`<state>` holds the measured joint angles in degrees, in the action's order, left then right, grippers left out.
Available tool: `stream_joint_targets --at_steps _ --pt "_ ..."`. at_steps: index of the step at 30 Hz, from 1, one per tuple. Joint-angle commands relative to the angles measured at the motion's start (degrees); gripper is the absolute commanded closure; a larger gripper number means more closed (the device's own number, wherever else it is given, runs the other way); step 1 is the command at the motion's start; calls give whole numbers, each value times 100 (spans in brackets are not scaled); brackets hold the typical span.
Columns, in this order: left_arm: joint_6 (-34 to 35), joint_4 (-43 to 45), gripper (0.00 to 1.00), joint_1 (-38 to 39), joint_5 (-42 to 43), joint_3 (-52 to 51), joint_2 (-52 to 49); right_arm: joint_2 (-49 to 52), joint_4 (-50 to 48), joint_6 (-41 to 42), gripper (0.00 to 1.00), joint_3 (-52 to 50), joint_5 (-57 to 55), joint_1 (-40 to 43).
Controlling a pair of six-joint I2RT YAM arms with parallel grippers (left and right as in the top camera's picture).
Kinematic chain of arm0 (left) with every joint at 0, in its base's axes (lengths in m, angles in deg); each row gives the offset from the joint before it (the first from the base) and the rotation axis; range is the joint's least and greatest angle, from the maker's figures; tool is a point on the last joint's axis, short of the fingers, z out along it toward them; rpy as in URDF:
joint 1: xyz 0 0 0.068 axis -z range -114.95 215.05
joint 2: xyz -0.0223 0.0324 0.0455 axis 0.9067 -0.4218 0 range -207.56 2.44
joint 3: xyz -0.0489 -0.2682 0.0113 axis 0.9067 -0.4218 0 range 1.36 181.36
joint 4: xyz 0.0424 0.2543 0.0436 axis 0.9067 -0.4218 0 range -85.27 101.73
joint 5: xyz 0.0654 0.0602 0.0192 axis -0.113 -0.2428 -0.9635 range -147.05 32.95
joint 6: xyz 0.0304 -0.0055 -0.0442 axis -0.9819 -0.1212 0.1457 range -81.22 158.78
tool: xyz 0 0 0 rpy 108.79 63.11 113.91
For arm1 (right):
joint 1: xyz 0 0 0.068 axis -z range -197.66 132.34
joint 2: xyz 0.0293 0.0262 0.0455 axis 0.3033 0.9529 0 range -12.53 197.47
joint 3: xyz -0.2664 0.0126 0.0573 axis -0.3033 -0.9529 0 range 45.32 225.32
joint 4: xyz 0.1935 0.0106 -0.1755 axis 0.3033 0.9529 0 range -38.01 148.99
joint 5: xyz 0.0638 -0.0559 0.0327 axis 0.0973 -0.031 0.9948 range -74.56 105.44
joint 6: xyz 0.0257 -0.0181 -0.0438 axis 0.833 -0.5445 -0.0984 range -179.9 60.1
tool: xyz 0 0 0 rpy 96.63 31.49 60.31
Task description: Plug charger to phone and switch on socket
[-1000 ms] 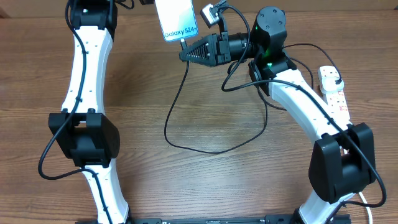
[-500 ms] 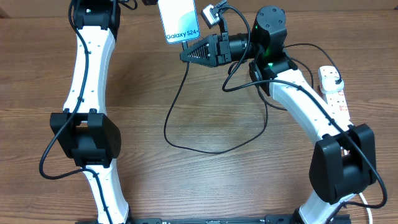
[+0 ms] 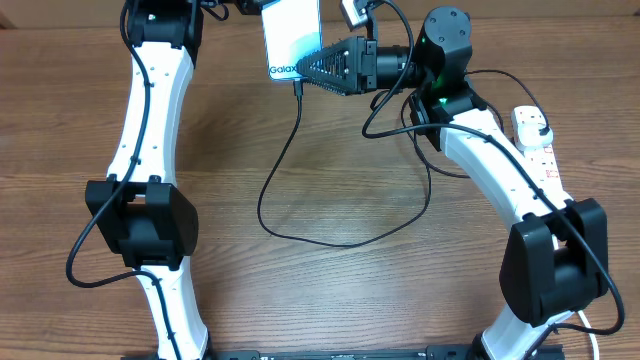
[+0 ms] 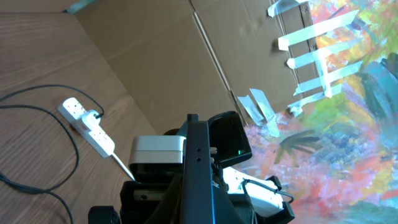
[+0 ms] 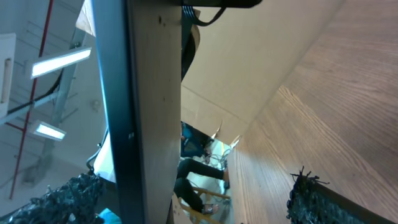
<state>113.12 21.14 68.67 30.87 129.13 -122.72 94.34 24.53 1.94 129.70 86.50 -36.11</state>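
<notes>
Next, my left gripper will lower and release the phone, now held high above the table, so it lies flat on the bare table (image 3: 317, 192) at the end of the black charger cable.
The phone (image 3: 292, 35), pale blue with "Galaxy" print, hangs above the table's far edge, and my left gripper (image 3: 258, 7) is shut on its far end. In the left wrist view the phone (image 4: 198, 168) appears edge-on between the jaws. My right gripper (image 3: 308, 66) points left at the phone's near end, and its jaws stand open on either side of the phone's edge (image 5: 143, 112). The charger (image 3: 298, 140) is a thin black cable. It runs from the phone's near edge, loops over the table and reaches the socket (image 3: 536, 148) at the right, where its white plug (image 3: 541, 129) sits.
A brown cardboard wall (image 4: 186, 56) stands behind the table. The right arm (image 3: 490, 175) arches over the right side of the table, and the left arm (image 3: 145, 130) runs along the left side. The socket's white cord (image 3: 598, 322) leaves at the near right corner.
My right gripper has opened and swung up toward the far edge, letting go of the cable's end. The left gripper has carried the phone slightly right and nearer.
</notes>
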Motion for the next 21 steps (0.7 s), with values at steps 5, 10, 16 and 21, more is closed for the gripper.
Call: stream_joint_targets --at_steps 5,10,16,21 --pt "-76 20 96 -531 50 85 76 -131 424 -61 0 90 -361 192" --pt "-44 20 96 -706 31 85 76 -131 1438 -621 0 87 -667 533" --pt "-289 -20 96 -728 -72 85 76 -131 4103 -2107 0 87 -1416 933" --pt "-1388 -1189 96 -608 -107 83 76 -131 5556 -2931 0 87 -2103 1097"
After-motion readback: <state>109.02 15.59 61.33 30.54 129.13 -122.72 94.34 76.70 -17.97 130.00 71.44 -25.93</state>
